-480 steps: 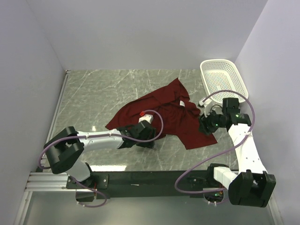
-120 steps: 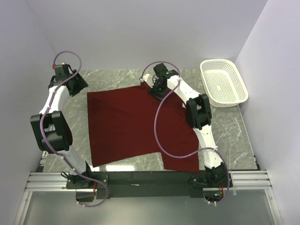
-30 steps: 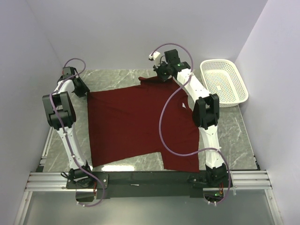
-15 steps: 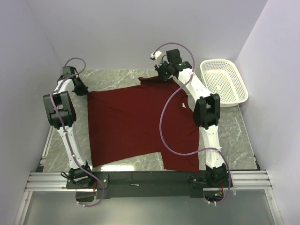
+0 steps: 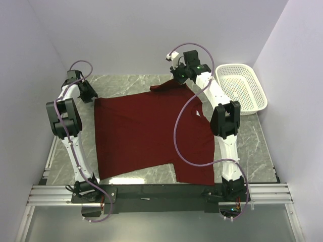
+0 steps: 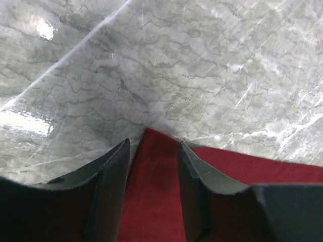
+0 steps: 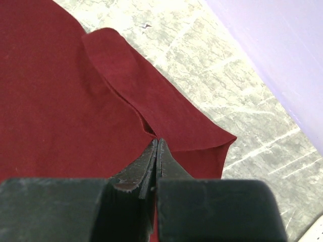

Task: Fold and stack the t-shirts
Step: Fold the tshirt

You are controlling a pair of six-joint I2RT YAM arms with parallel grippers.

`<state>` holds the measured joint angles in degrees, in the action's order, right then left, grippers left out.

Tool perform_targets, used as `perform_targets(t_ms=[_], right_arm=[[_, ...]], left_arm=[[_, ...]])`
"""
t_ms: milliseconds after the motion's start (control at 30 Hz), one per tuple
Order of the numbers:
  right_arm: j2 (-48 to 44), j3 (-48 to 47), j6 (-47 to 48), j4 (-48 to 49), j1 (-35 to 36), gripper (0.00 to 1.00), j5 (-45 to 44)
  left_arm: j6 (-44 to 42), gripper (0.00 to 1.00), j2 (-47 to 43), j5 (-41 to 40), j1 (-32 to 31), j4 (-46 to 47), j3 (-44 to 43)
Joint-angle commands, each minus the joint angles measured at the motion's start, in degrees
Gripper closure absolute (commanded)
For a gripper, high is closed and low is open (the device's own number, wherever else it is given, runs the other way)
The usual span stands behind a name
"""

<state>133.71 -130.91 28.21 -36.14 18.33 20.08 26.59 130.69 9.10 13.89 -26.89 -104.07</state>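
Observation:
With the t-shirt's far edge folded at my right gripper, my left gripper next pinches the t-shirt's far corner (image 5: 99,101) before my right gripper pulls that edge taut.
The dark red t-shirt (image 5: 146,136) lies spread flat over most of the marble table (image 5: 237,146), its white neck label (image 5: 196,114) near the right side. My left gripper (image 5: 90,96) sits at the shirt's far left corner. In the left wrist view that corner (image 6: 154,176) lies between the open jaws of the left gripper (image 6: 152,151), touched by neither finger. My right gripper (image 5: 177,79) is at the far edge, shut on a pinch of the shirt (image 7: 60,101). In the right wrist view, cloth folds up at the tips of the right gripper (image 7: 157,142).
A white perforated basket (image 5: 242,88) stands at the back right, close to the right arm. White walls close the table in at the back and both sides. Bare marble (image 6: 176,65) shows beyond the shirt's far left corner.
The right gripper has moved a long way left and back, and now holds the shirt's far edge. The left gripper has moved out to the far left corner, and the shirt has gone from crumpled to spread flat.

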Motion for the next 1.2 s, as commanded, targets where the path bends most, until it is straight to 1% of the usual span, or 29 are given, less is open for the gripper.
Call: perform_targets(t_ms=[0,200,300,433,633,667,700,733,767,833,867,900,933,967,1167], right_arm=[[-4.07,-0.48,-0.87,0.81,-0.31,1.00,1.28],[-4.16,-0.31,-1.22,0.81,-0.48,1.00,1.55],[-4.16,-0.31,-1.14,0.81,-0.48,1.00,1.46],[-3.90,-0.48,-1.31,0.63,-0.66,1.00,1.54],[-3.98,-0.40,-1.40,0.63,-0.57,1.00,1.72],[-4.07,-0.22,-1.31,0.55,-0.57,1.00,1.72],[-4.16,-0.13,-1.40,0.54,-0.57,1.00,1.72],[-4.25,0.13,-1.23,0.63,-0.66,1.00,1.81],[-4.59,0.48,-1.14,0.72,-0.66,1.00,1.81],[-4.86,0.92,-1.14,0.98,-0.66,1.00,1.90],[-4.86,1.01,-1.14,0.98,-0.84,1.00,1.98],[-4.95,1.10,-1.14,0.98,-0.92,1.00,2.07],[-5.04,0.92,-1.31,1.07,-1.01,1.00,2.16],[-5.12,0.92,-1.40,1.07,-1.10,1.00,2.16],[-5.21,-0.57,-2.10,0.55,-1.89,1.00,2.16]], left_arm=[[-1.88,0.52,-3.25,-0.93,0.08,-0.26,-1.40],[-5.14,0.56,0.35,-2.07,-0.09,-3.60,-3.59],[-6.81,0.56,0.62,-2.42,-0.62,-3.61,-2.46],[-7.95,0.52,0.44,-3.12,-1.49,-2.90,-1.40],[-9.10,0.52,4.03,-7.16,-3.78,-6.67,-6.92],[-9.36,0.53,4.56,-9.00,-4.22,-8.07,-7.63],[-9.45,0.55,5.09,-9.10,-4.83,-8.87,-8.25],[-9.45,0.57,5.88,-11.45,-5.10,-9.31,-8.95],[-9.71,0.64,6.06,-13.56,-5.19,-9.66,-9.13],[-9.89,0.70,5.89,-15.25,-5.36,-9.93,-8.08],[-9.98,0.80,5.63,-16.73,-5.36,-9.76,-7.64],[-10.06,0.85,5.45,-17.01,-5.36,-9.15,-7.12],[-9.98,0.94,5.10,-17.10,-5.36,-8.97,-6.33],[-9.98,0.99,4.84,-17.10,-5.19,-8.70,-6.14],[-9.19,1.00,3.43,-14.56,-5.36,-8.52,-7.90]])
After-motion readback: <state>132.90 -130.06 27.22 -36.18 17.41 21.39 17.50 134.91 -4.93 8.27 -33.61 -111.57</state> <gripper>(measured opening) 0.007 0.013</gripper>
